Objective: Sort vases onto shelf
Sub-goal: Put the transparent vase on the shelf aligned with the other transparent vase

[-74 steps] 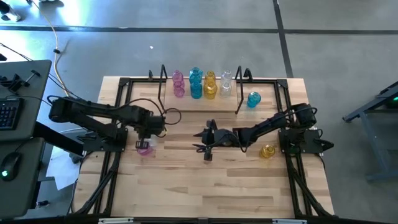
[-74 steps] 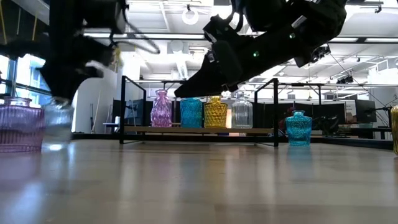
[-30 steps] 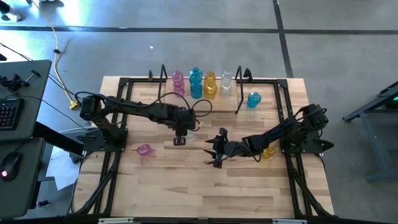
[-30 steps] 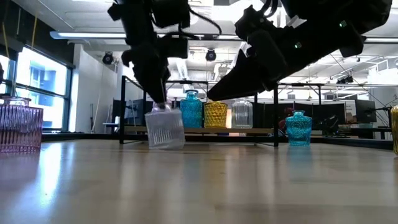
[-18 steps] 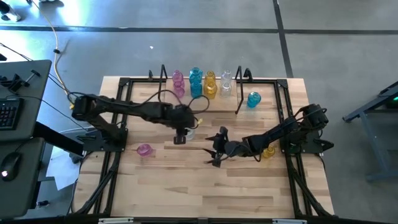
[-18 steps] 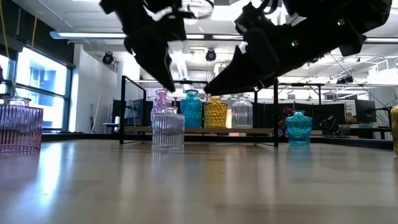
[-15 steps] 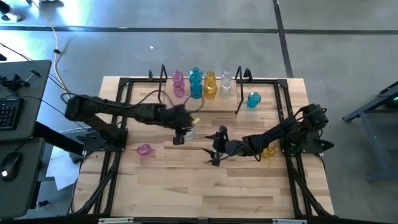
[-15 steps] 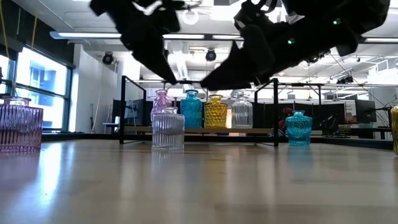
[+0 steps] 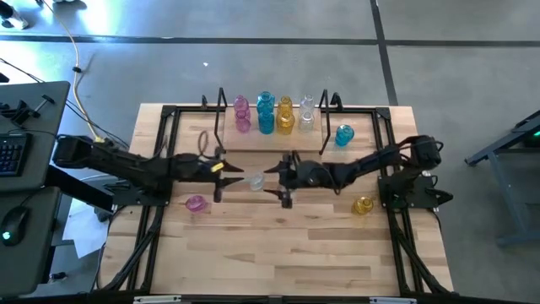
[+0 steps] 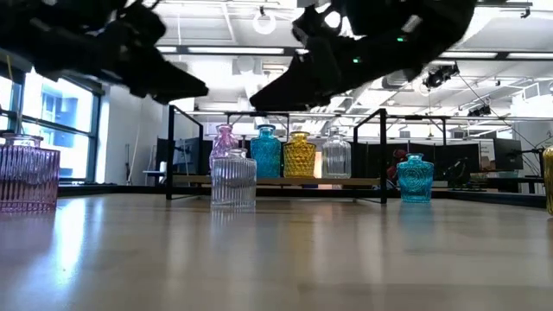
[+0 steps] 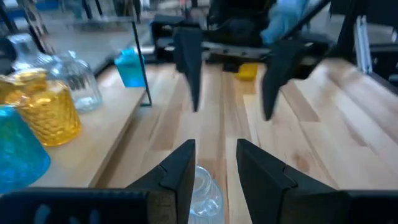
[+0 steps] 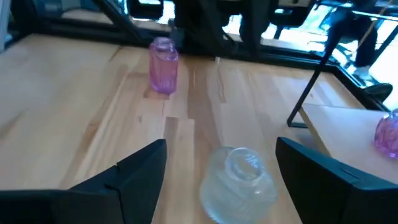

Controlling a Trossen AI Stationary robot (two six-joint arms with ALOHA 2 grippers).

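Observation:
I will next close my right gripper on the clear ribbed vase's neck [image 9: 256, 179] [image 12: 243, 176], just under its rim, to lift that vase from the table toward the shelf.
A clear ribbed vase [image 9: 256, 180] stands upright on its base on the table, between my two grippers and free of both. My left gripper [image 9: 223, 170] is open and points nearly level at it from the left; in the left wrist view the vase [image 11: 202, 194] shows just beyond the fingertips. My right gripper [image 9: 276, 179] is open wide on the vase's right, and the vase [image 12: 239, 183] lies ahead between its fingers, untouched. The shelf [image 9: 323, 127] at the far edge holds pink, teal, yellow and clear vases [image 10: 281, 155].
A pink vase [image 9: 196, 203] stands on the table near the left arm, a yellow vase [image 9: 363, 205] by the right arm's base, and a teal vase [image 9: 343, 135] just right of the shelf. A black rail frame [image 9: 160, 135] edges the table. Bare wood lies toward the near edge.
My left gripper has set the clear vase upright on the table, let go and drawn back toward the left edge, tipping from pointing down to nearly level. My right gripper has moved toward the far edge and left, up to the clear vase.

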